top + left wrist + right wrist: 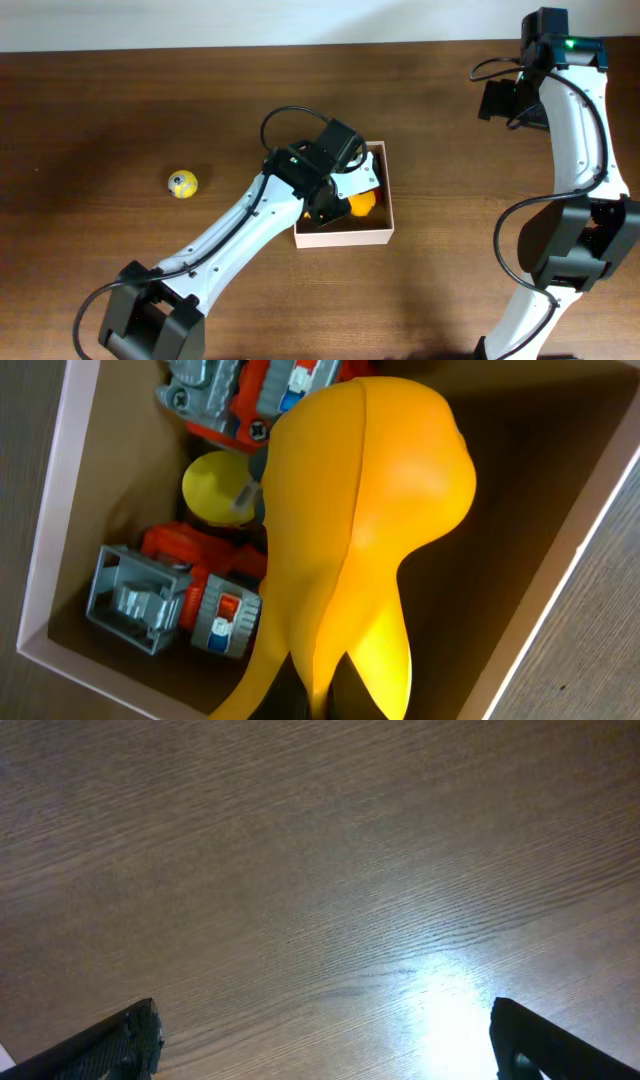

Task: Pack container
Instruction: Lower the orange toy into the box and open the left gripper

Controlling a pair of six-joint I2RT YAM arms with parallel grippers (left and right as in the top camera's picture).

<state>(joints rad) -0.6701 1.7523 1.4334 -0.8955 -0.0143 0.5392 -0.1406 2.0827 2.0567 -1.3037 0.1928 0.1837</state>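
Note:
The smooth yellow-orange toy, now hanging over the container, will be released by my left gripper in the container's empty part [356, 219] [465, 575] along its near side.
The container [345, 239] is a shallow white-walled box with a tan inside, at mid-table. My left gripper [335, 205] hangs over it, shut on a smooth yellow-orange toy [361, 203]. In the left wrist view that toy [360, 530] fills the middle, its thin tail pinched between my dark fingers at the left gripper [325, 700]. Below it in the container [60, 530] lie two orange-and-grey robot toys [190, 595] [240, 400] and a round yellow piece [215, 490]. My right gripper [500, 100] is far back right, open over bare wood [325, 1040].
A small yellow ball-like toy [182, 184] lies on the dark wooden table to the left of the container. The right arm's elbow [570, 250] stands at the right edge. A pale wall strip runs along the table's far edge.

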